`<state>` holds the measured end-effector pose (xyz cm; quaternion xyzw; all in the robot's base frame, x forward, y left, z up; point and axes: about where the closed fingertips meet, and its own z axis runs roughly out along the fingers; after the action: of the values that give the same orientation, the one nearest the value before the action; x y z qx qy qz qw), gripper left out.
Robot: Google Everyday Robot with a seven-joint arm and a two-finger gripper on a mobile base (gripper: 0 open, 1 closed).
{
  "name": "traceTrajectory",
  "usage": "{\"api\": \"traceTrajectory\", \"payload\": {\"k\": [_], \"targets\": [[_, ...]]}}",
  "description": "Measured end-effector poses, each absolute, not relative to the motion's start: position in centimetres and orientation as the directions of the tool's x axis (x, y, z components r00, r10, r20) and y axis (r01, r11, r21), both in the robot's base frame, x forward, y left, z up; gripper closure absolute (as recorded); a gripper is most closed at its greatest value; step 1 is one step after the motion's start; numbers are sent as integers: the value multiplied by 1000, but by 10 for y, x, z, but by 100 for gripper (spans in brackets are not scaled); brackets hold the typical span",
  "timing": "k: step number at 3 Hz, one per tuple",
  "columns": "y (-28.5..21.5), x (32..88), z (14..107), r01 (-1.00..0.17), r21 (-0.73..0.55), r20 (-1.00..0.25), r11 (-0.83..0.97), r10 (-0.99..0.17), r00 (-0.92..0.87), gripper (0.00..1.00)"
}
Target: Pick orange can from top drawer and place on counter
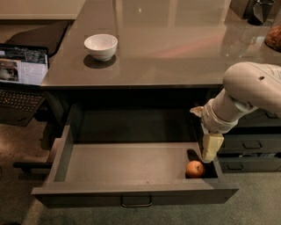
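The orange fruit is down in the front corner of the open top drawer. My gripper should close around the sides of the orange fruit [195,168] there.
The orange fruit [195,168], a small round orange object, lies in the front right corner of the open top drawer [131,190]. The rest of the drawer's grey inside is bare. My gripper [211,148] hangs pointing down from the white arm [250,90], over the drawer's right side, just above and to the right of the orange fruit. It holds nothing that I can see. The counter [175,52] spreads glossy grey-brown above the drawer.
A white bowl [101,46] stands on the counter at the left. An open laptop [22,70] sits on a lower surface at far left. Narrow dark drawers [250,145] are to the right of the open drawer. Dark objects [259,9] stand at the counter's back right.
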<state>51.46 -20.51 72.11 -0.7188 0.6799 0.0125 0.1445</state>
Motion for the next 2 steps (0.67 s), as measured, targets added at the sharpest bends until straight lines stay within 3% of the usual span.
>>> {"api": "traceTrajectory", "payload": {"k": [2], "targets": [[-195,509,688,-978,-181,-247,-100,-958,143,0]]}}
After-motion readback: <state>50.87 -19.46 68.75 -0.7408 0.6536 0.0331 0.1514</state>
